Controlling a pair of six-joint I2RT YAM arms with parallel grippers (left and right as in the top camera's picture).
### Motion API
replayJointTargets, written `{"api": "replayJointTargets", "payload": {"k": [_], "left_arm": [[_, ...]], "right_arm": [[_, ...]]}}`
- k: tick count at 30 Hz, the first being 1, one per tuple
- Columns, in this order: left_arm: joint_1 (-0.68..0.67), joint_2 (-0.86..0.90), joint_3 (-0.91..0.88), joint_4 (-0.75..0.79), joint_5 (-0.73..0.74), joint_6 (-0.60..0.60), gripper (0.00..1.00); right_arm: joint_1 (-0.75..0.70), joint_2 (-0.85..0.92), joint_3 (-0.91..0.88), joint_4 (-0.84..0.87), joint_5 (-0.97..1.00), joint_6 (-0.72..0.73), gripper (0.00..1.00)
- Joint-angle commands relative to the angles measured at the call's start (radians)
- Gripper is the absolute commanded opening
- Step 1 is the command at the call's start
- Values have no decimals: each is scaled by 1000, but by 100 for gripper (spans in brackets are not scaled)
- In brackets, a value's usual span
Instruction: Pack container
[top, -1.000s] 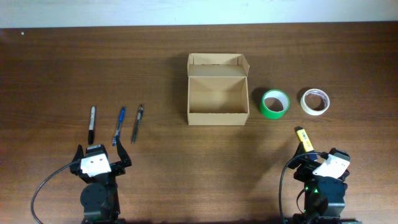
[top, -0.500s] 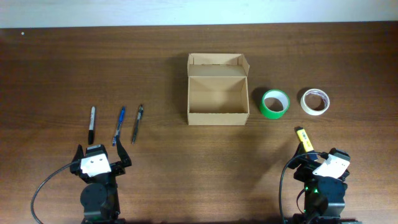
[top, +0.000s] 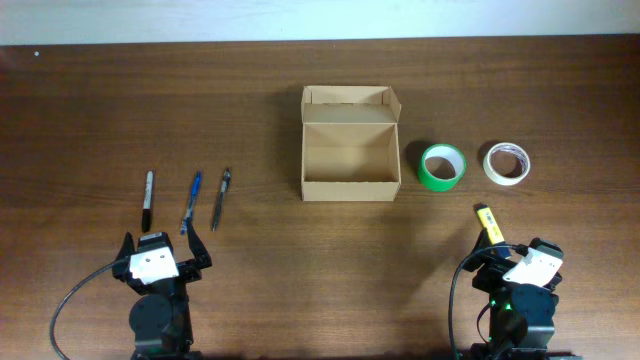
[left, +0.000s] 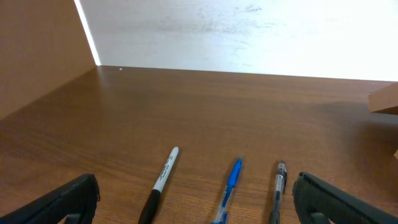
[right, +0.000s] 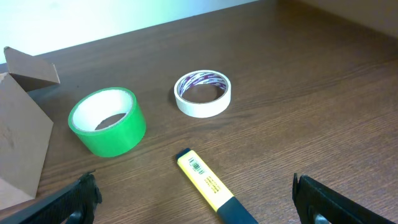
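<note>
I will move my right gripper to the green tape roll next and grab its side (top: 462, 168) (right: 137, 119) nearest the white tape roll.
The container (top: 350, 156) is a tan cardboard box, open, flap lid back, empty, at the table's middle; its corner shows in the right wrist view (right: 18, 137). Right of it lie a green tape roll (top: 441, 166) (right: 109, 121), a white tape roll (top: 507, 163) (right: 203, 93) and a yellow highlighter (top: 488, 223) (right: 208, 183). At the left lie a black marker (top: 149, 187) (left: 160, 182), a blue pen (top: 191, 201) (left: 228, 186) and a grey pen (top: 220, 198) (left: 278, 190). My left gripper (top: 160, 243) (left: 196, 199) is open, just short of the pens. My right gripper (top: 512, 256) (right: 196, 198) is open, at the highlighter's near end.
A white wall (left: 249, 31) runs behind the table's far edge (top: 320, 40). A brown panel (left: 37, 56) stands at the left of the left wrist view.
</note>
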Motion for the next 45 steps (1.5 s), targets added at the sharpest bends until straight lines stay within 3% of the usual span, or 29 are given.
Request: {"api": "replayJointTargets", "payload": {"k": [1,34,39,42,45], "left_arm": [[1,-5,-2,-5,-10,-2,99],[1,-5,-2,-4,-10,-2,99],[1,-5,-2,-4,51,-3,99],[1,-5,0,52,220,-2,99],[1,-3,38,27,253,-3,99]], "right_arm": [[-7,-10,-7,-1,2,9,99],[-7,-10,-7,0,1,9,99],[-7,-10,-7,-1,-63,9,99],[-7,-10,-7,6,-112,10,99],[-7,-10,-3,40,-234,21,99]]}}
